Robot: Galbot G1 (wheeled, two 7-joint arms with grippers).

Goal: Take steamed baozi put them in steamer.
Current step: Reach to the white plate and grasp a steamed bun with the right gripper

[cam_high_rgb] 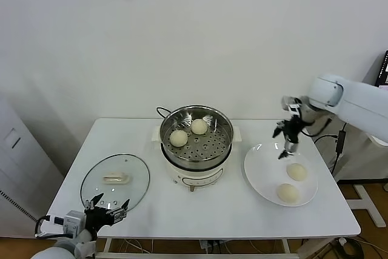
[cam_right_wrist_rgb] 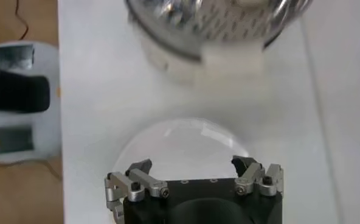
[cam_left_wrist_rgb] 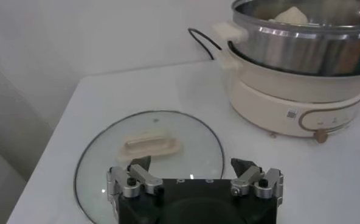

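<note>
The robot's right gripper needs to next close on the sides of the baozi (cam_high_rgb: 288, 193) nearest the front edge of the white plate, leaving the farther baozi on the plate.
The steel steamer (cam_high_rgb: 196, 141) stands mid-table on its cream base and holds two baozi (cam_high_rgb: 178, 138) (cam_high_rgb: 199, 126) on the perforated tray. Two more baozi (cam_high_rgb: 296, 171) (cam_high_rgb: 288, 193) lie on the white plate (cam_high_rgb: 257, 171) at the right. My right gripper (cam_high_rgb: 284, 147) hangs open and empty above the plate's back edge, behind the nearer-to-wall bun. The right wrist view shows its open fingers (cam_right_wrist_rgb: 140, 169) over the plate (cam_right_wrist_rgb: 180, 143), with the steamer (cam_right_wrist_rgb: 210, 21) beyond. My left gripper (cam_high_rgb: 108, 203) is parked open at the front left, by the glass lid.
The round glass lid (cam_high_rgb: 115, 181) with a cream handle lies flat at the left of the table; it also shows in the left wrist view (cam_left_wrist_rgb: 149, 149). A black cord (cam_high_rgb: 162, 112) runs behind the steamer. The table's right edge is close to the plate.
</note>
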